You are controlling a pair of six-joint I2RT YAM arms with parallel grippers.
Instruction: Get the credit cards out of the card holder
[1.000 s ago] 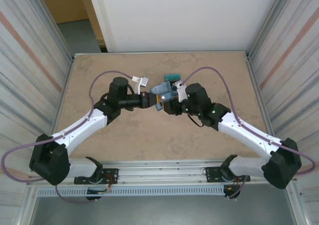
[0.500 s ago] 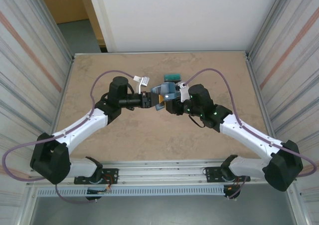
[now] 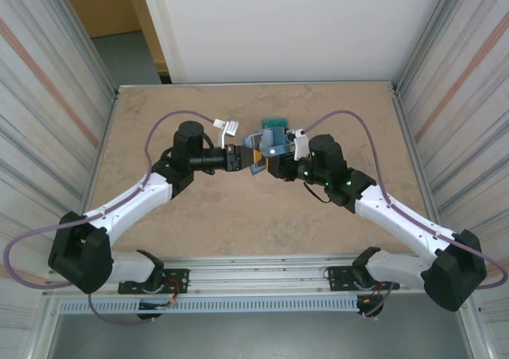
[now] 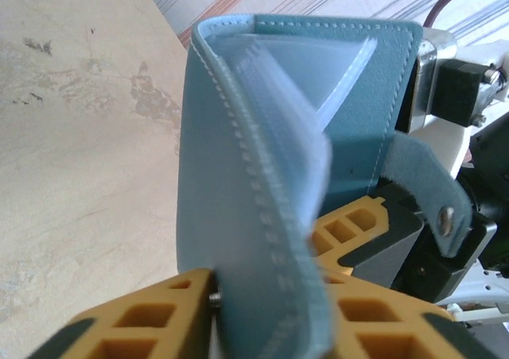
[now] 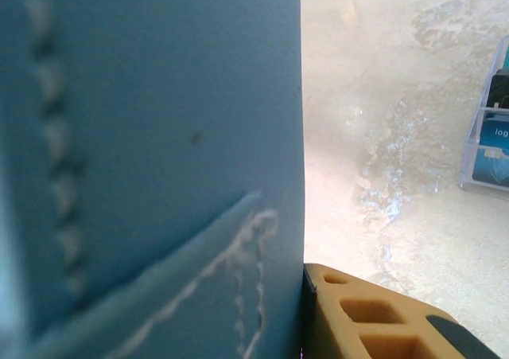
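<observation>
The robot's right gripper sits deep over the half-open card holder's panel by the snap strap, so it should open, back away and grip that panel's outer edge (image 4: 404, 80).
The teal-blue card holder (image 3: 261, 143) hangs above the middle of the table, held between both arms. In the left wrist view the card holder (image 4: 254, 136) stands half open, with a pale clear pocket inside and a snap strap (image 4: 433, 192) hanging at the right. My left gripper (image 4: 266, 315) is shut on its folded lower edge. My right gripper (image 3: 273, 163) is shut on the other panel, and one yellow finger (image 5: 374, 315) presses the holder's teal face (image 5: 159, 136). A small clear plastic box with blue and black contents lies on the table just behind, and the box shows at the right edge of the right wrist view.
The beige stone-patterned table (image 3: 199, 232) is walled by pale striped panels left and right (image 3: 56, 96). A white tag (image 3: 225, 126) sticks out from the left arm's cable.
The right arm has shifted a little right and back, drawing the holder with it. The left arm has stayed nearly in place.
</observation>
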